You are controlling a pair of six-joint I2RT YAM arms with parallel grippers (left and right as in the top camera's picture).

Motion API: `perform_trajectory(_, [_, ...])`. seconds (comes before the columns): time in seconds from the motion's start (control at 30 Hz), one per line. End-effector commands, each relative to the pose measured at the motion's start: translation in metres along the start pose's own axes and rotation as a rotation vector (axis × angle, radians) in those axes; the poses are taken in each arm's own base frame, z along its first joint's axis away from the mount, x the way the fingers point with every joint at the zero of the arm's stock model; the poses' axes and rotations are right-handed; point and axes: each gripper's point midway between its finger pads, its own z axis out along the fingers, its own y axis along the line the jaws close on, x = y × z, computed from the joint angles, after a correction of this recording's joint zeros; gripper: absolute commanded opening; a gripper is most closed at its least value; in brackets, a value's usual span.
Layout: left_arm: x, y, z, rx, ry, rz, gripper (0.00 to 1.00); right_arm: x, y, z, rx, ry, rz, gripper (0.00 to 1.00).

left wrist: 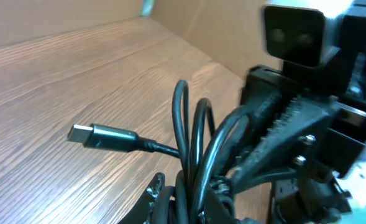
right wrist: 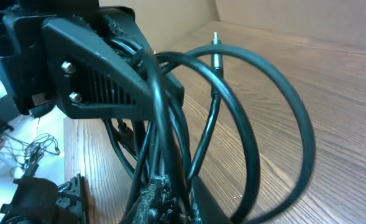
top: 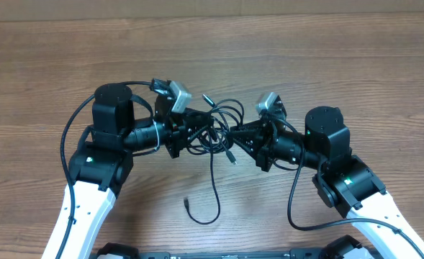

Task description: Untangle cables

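The knot of cables is pinched by both grippers side by side, so my right gripper needs to open, back away and take the wide loops (right wrist: 252, 127) while my left gripper holds on.
A knot of thin black cables (top: 215, 128) hangs between the two arms at the middle of the table. My left gripper (top: 196, 134) is shut on several strands at the knot's left side, and they run up between its fingers (left wrist: 189, 200). A grey flat plug (left wrist: 99, 135) sticks out to the left above the wood. My right gripper (top: 239, 137) faces it from the right, its jaws (right wrist: 183, 200) closed on a few strands. Wide cable loops (right wrist: 257, 124) arc off to the right, and a small jack plug (right wrist: 215, 48) points up behind them.
One cable tail drops toward the front edge and ends in a plug (top: 188, 203). Another plug (top: 231, 155) dangles under the knot. Thick arm cables loop out at the left (top: 69, 129) and right (top: 292, 205). The opposite gripper (left wrist: 282, 137) sits very close.
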Motion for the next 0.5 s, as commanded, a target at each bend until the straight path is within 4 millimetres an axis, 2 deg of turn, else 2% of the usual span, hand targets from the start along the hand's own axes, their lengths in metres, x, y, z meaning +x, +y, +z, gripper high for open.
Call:
perform_trajectory(0.0, [-0.008, -0.025, -0.002, 0.129, -0.019, 0.123, 0.04, -0.011, 0.016, -0.003, -0.068, -0.016, -0.022, 0.18])
perform_trajectory(0.07, [-0.008, -0.033, -0.003, 0.174, -0.024, 0.158, 0.04, -0.012, 0.017, -0.003, -0.069, -0.020, -0.026, 0.32])
perform_trajectory(0.17, [-0.007, -0.040, -0.004, 0.220, -0.027, 0.181, 0.04, -0.015, 0.011, -0.003, -0.035, -0.034, -0.032, 0.47])
perform_trajectory(0.47, [-0.001, -0.045, -0.005, 0.248, -0.016, 0.204, 0.04, -0.019, -0.013, -0.004, 0.107, -0.057, -0.029, 0.48])
